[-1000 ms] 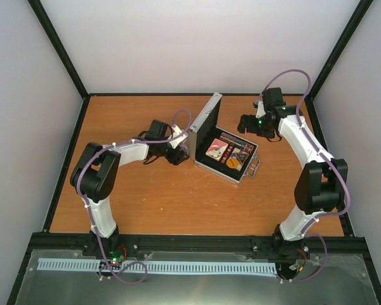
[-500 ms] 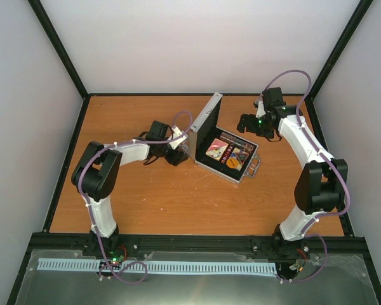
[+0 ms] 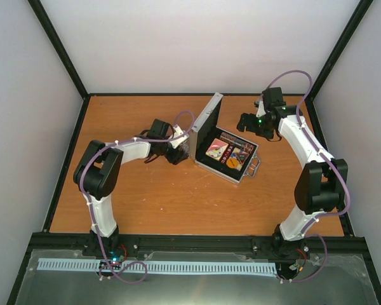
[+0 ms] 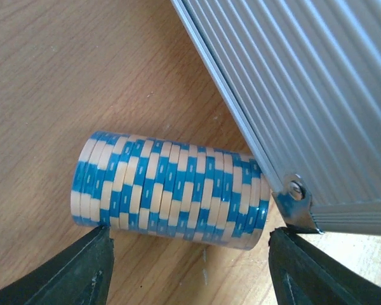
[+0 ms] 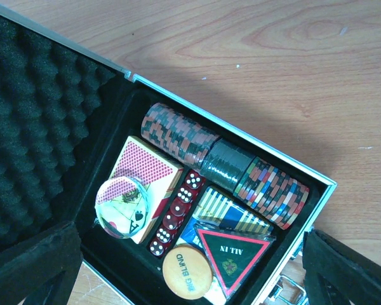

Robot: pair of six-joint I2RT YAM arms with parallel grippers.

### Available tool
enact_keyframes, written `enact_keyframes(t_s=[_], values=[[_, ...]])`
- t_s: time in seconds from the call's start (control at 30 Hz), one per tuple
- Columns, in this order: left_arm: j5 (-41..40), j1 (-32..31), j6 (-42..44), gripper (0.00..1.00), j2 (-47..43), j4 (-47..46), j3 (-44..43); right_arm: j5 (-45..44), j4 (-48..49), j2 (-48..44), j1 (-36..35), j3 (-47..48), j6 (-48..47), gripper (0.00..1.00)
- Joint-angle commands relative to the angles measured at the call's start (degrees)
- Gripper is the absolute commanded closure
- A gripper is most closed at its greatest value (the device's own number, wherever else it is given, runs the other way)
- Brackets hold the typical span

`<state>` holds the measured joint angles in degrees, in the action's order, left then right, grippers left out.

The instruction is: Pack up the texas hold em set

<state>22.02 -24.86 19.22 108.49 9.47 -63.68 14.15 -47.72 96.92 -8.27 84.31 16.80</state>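
Observation:
Next, my left gripper backs away, turns and pinches the blue-and-cream chip stack across its round sides [image 4: 168, 189], because the corner of the lid crowds one end of the stack.
The silver case [image 3: 211, 114] stands open mid-table. Its black-lined tray [image 5: 105, 257] holds chip stacks [image 5: 223, 164], a red-backed deck with a clear dome on it [image 5: 147, 170], red dice [image 5: 176, 212], a blue-yellow deck [image 5: 228, 215], the orange disc [image 5: 188, 274] and the dark red-edged triangle [image 5: 233, 255]. A blue-and-cream chip stack [image 4: 168, 190] lies on its side on the table against the ribbed lid's outer corner [image 4: 298, 206]. My left gripper [image 4: 189, 270] is open, its fingers just short of the stack's two ends. My right gripper [image 5: 193, 279] is open above the tray.
The wooden table [image 3: 146, 197] is walled in by white panels and a black frame [image 3: 63, 57]. The case handle [image 3: 255, 166] sticks out toward the right arm. Foam lining [image 5: 32, 108] covers the inside of the raised lid.
My left gripper has moved slightly farther toward the case lid. The right arm has not moved.

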Motion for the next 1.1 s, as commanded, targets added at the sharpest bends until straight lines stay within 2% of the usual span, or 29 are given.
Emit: enact_keyframes(t_s=[0.0, 0.13, 0.37, 0.47, 0.63, 0.8, 0.97, 1.07], values=[[0.57, -0.19, 2.22, 0.31, 1.72, 0.74, -3.03, 0.52, 1.09, 0.41, 0.54, -0.22, 1.45, 0.06], [1.15, -0.12, 2.69, 0.32, 2.63, 1.61, -4.00, 0.70, 1.14, 0.63, 0.54, 0.02, 1.72, 0.06], [1.83, -0.10, 3.22, 0.50, 2.59, 1.57, -4.24, 1.05, 1.15, 1.54, 0.54, 1.03, 2.04, 0.06], [1.89, -0.09, 2.59, 0.53, 1.96, 1.15, -3.51, 1.05, 1.08, 1.81, 0.54, 1.43, 2.12, 0.06], [-4.39, -0.02, -1.18, 0.59, -0.65, 0.49, -0.91, 0.88, 1.05, 2.00, 0.54, 1.71, 2.32, 0.06], [-9.18, 2.16, -6.74, 0.57, -6.12, 0.89, 2.45, 1.07, 1.18, 2.07, 0.54, 1.47, 2.47, 0.06], [-4.93, 3.73, -11.24, 0.45, -11.85, 1.77, 3.20, 0.90, 1.36, 2.08, 0.54, 1.43, 2.51, 0.06], [-3.19, 4.09, -18.65, 0.40, -12.27, 5.08, -0.55, 0.75, 1.32, 2.05, 0.56, 1.71, 2.68, 0.06]])
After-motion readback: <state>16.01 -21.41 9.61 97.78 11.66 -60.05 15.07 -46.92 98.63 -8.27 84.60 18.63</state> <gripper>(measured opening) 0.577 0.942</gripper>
